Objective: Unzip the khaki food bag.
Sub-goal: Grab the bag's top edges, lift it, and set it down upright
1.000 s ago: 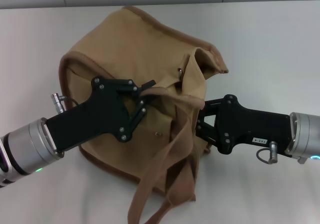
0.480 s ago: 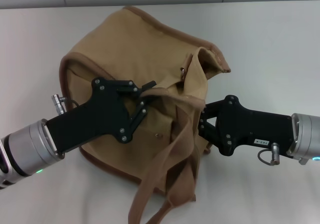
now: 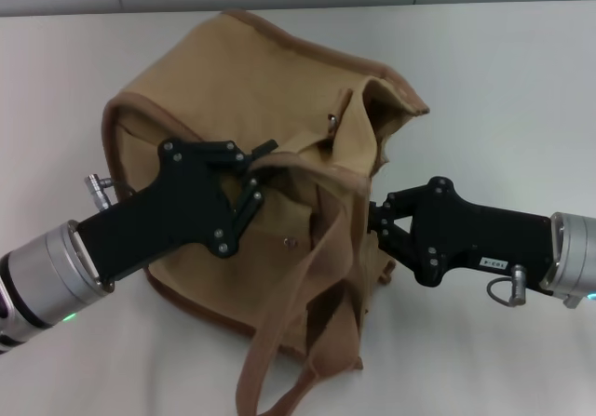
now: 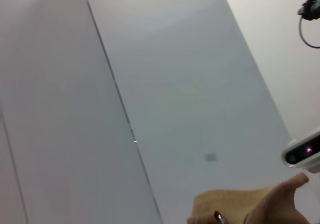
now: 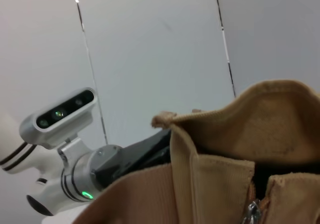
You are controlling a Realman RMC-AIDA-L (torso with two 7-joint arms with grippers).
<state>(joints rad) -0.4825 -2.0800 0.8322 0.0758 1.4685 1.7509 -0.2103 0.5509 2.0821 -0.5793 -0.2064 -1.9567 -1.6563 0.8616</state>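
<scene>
I need to open my right gripper, as the zipper pull stands clear above its closed fingers, and take the pull (image 5: pixel 253 214) firmly before I draw the zipper down with it.
The khaki food bag (image 3: pixel 251 72) lies slumped on the white table, its webbing handles (image 3: pixel 298 332) trailing toward me. A small silver snap (image 3: pixel 289 242) shows on its front. My left gripper (image 3: pixel 264 155) is shut on the fabric edge at the bag's top opening. At the bag's right side, my right gripper (image 3: pixel 374 225) is closed against the opening's edge, its tips partly hidden by a handle. A metal zipper pull (image 5: pixel 252 211) and the parted tan edge (image 5: pixel 270 114) appear close up in the right wrist view. The left wrist view catches just one corner of the bag (image 4: pixel 240 206).
The white table (image 3: pixel 503 81) extends around the bag, with a grey wall behind it. The left arm's wrist camera (image 5: pixel 60 116) shows in the right wrist view, and the right arm's wrist camera (image 4: pixel 302 154) in the left wrist view.
My left gripper has pulled the bag's top edge slightly to the left. My right gripper has barely moved, and its fingers have closed.
</scene>
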